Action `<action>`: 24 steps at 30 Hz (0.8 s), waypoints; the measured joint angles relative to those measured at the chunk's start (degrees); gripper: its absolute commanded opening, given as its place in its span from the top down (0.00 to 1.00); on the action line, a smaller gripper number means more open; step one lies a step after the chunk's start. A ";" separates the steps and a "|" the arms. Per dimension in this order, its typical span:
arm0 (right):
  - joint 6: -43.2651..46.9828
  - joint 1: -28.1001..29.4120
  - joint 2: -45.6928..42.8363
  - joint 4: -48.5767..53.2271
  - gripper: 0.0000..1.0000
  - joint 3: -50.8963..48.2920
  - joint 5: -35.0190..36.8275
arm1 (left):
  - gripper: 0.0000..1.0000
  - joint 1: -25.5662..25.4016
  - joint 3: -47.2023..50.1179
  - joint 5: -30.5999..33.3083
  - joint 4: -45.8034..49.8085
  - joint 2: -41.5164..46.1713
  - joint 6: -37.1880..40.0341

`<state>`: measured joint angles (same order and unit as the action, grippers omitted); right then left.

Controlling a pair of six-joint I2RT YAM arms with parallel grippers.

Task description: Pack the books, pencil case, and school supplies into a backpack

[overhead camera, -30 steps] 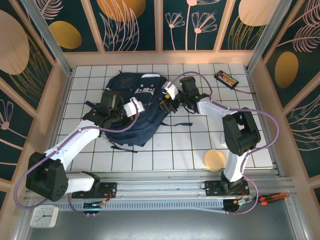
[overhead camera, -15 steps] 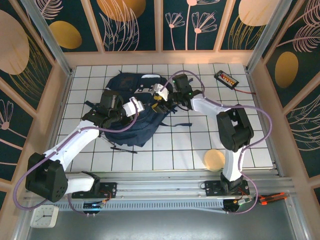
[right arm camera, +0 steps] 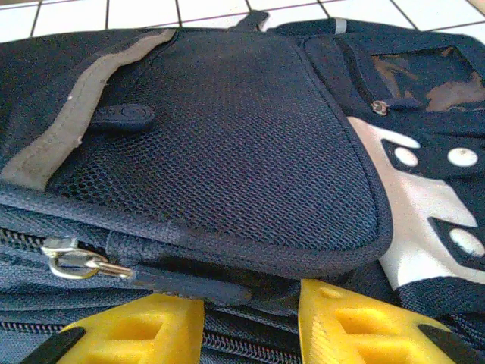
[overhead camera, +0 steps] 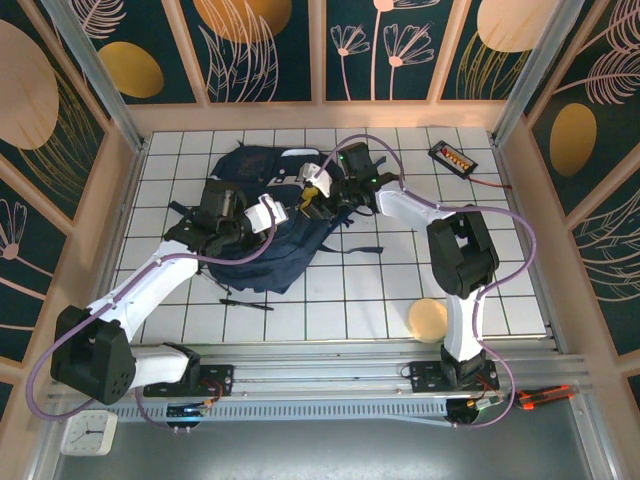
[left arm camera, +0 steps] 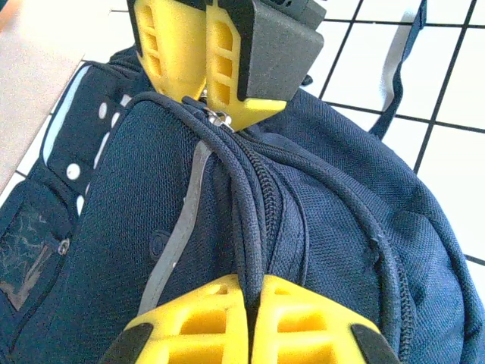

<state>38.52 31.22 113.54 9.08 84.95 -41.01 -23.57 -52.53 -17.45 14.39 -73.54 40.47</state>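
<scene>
The pull tab's loose end is all that lies between my right gripper's fingers, so next I grip the tab (right arm camera: 114, 269) beside the metal slider before I pull the zip.
The navy backpack (overhead camera: 250, 262) lies on the white tiled table, left of centre. My left gripper (overhead camera: 274, 214) is shut on a raised fold of the backpack (left arm camera: 341, 197) beside the zip, the fabric pinched between its yellow fingertips (left arm camera: 204, 318). My right gripper (overhead camera: 312, 197) sits low on the top of the backpack (right arm camera: 227, 129), jaws partly apart. The dark zip pull tab (right arm camera: 189, 288) lies between its fingers (right arm camera: 129, 330). The metal zip slider (right arm camera: 72, 258) is just left of it. A thin black pen (overhead camera: 247, 301) lies on the tiles in front of the backpack. The books and pencil case are hidden.
A round tan disc (overhead camera: 430, 320) lies near the right arm's base. A black device with orange buttons (overhead camera: 452, 157) sits at the back right, its cable running right. A backpack strap end (overhead camera: 366, 248) trails onto the tiles. Wooden walls close in the table.
The right gripper has moved left across the backpack top to the zip and its jaws have narrowed. The left gripper has stayed shut on the fabric.
</scene>
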 measured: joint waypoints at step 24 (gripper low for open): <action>-1.42 4.57 -5.77 -0.26 0.50 -5.99 4.55 | 1.00 -0.02 0.90 1.05 0.44 0.44 0.22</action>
<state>37.10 35.79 107.77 8.82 78.96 -36.47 -23.59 -51.64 -16.40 14.83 -73.10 40.69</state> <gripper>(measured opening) 0.504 0.062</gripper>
